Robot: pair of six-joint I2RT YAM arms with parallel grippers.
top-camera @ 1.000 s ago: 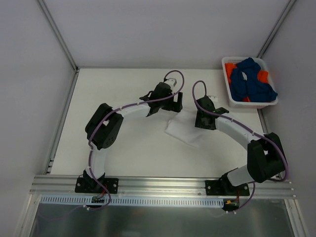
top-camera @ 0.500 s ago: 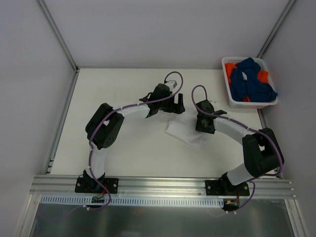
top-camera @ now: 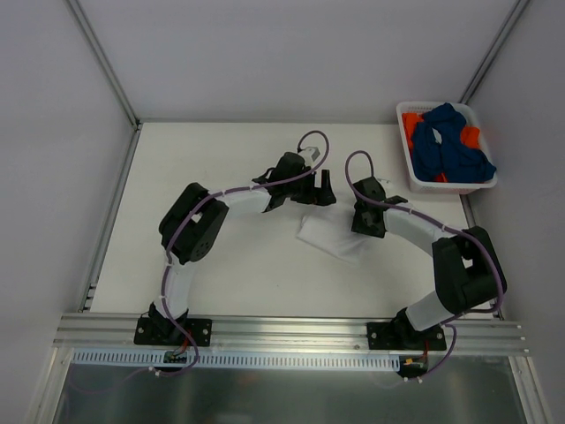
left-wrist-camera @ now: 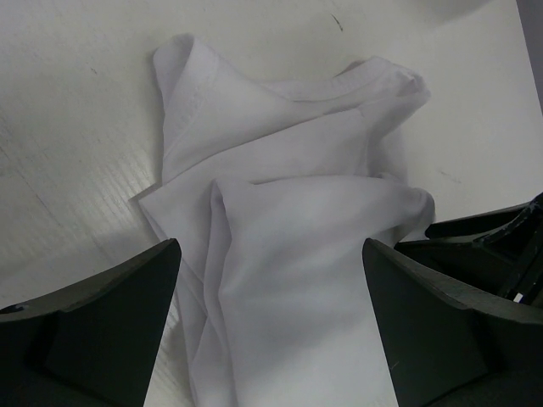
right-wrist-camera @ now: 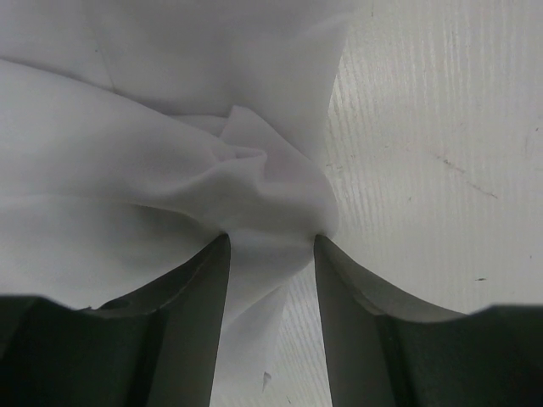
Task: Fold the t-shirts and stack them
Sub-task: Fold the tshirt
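My left gripper hovers open above the white t-shirt's folded corner; it should lower and pinch the layered side edge [left-wrist-camera: 209,318] before lifting.
A plain white t-shirt [top-camera: 331,237] lies crumpled mid-table, between the two arms. My left gripper [top-camera: 322,190] hovers over its far edge. In the left wrist view this gripper [left-wrist-camera: 270,254] is open wide, and the folds of the shirt [left-wrist-camera: 280,170] lie below it, with nothing between the fingers. My right gripper [top-camera: 365,221] is at the shirt's right side. In the right wrist view it [right-wrist-camera: 271,242] is shut on a bunched fold of the shirt [right-wrist-camera: 153,186]. Dark blue t-shirts [top-camera: 450,146] and an orange one [top-camera: 410,124] fill the basket.
The white plastic basket [top-camera: 452,186] stands at the table's far right corner. Part of the right arm's black gripper body [left-wrist-camera: 492,246] shows at the right edge of the left wrist view. Grey walls with metal posts enclose the table.
The right gripper has moved down at the shirt's right side. The left gripper has shifted slightly right over the shirt, its jaws a little wider.
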